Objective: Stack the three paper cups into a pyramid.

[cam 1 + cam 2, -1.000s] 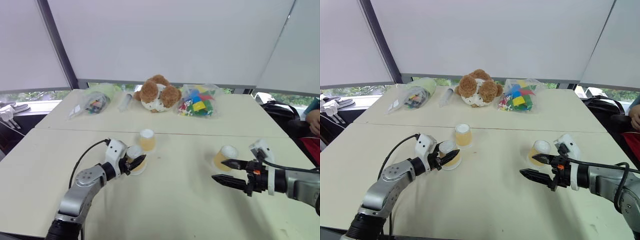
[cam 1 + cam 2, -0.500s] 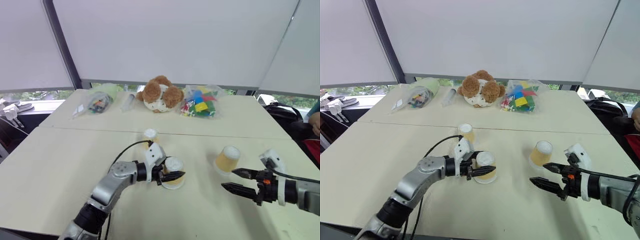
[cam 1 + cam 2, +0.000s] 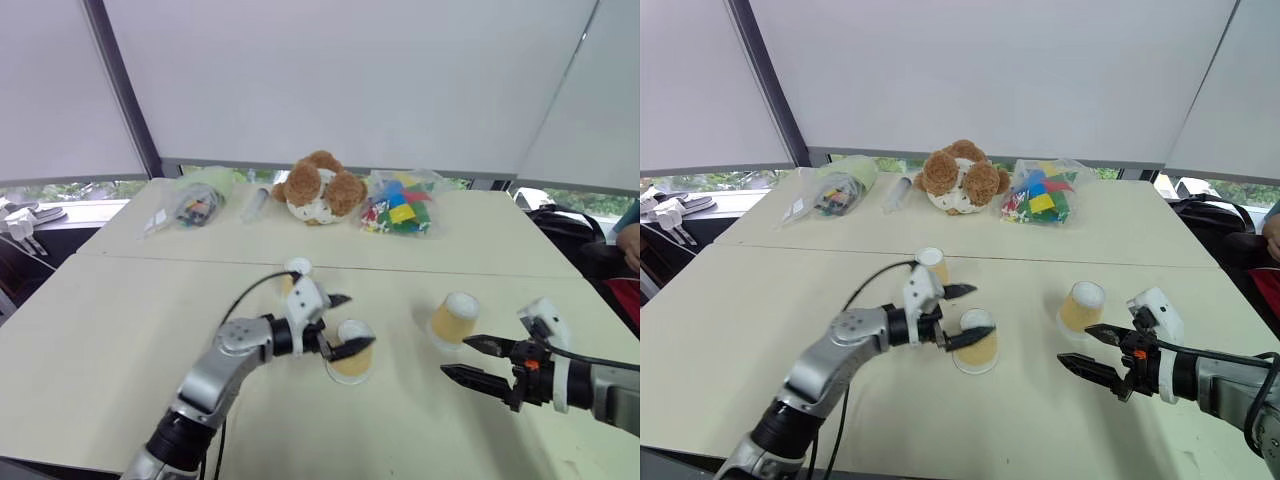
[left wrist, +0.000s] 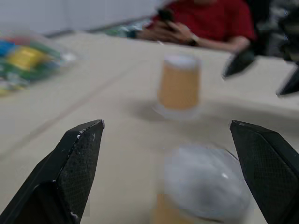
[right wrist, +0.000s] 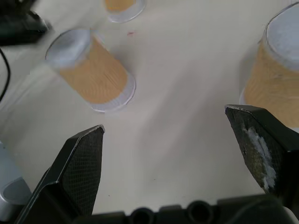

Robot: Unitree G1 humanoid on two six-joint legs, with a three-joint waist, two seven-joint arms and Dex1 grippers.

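Observation:
I need to close my right gripper on the upper sides of the paper cup (image 3: pixel 456 317) (image 5: pixel 274 74) just behind its open fingers, the cup that is farthest from my left gripper.
Three tan-yellow paper cups stand upside down on the table, white bottoms up. One cup (image 3: pixel 352 355) is in the middle, and my left gripper (image 3: pixel 358 320) stands open around its top, the near finger just against its side. A second cup (image 3: pixel 931 262) is behind the left wrist, partly hidden. The third cup (image 3: pixel 453 318) stands to the right. My right gripper (image 3: pixel 455 356) hovers open just in front of that cup, with nothing between its fingers. In the right wrist view the middle cup (image 5: pixel 91 70) and the right cup (image 5: pixel 275 79) stand apart.
At the back of the table are a brown teddy bear (image 3: pixel 318 187), a bag of coloured blocks (image 3: pixel 400 212) and another clear bag (image 3: pixel 190 205). A person in a red shirt (image 4: pixel 205 23) sits beyond the table's right side.
My left gripper carried its cup to the right, away from the back cup, then opened and let it go in the middle of the table. The right gripper moved a little to the right and front.

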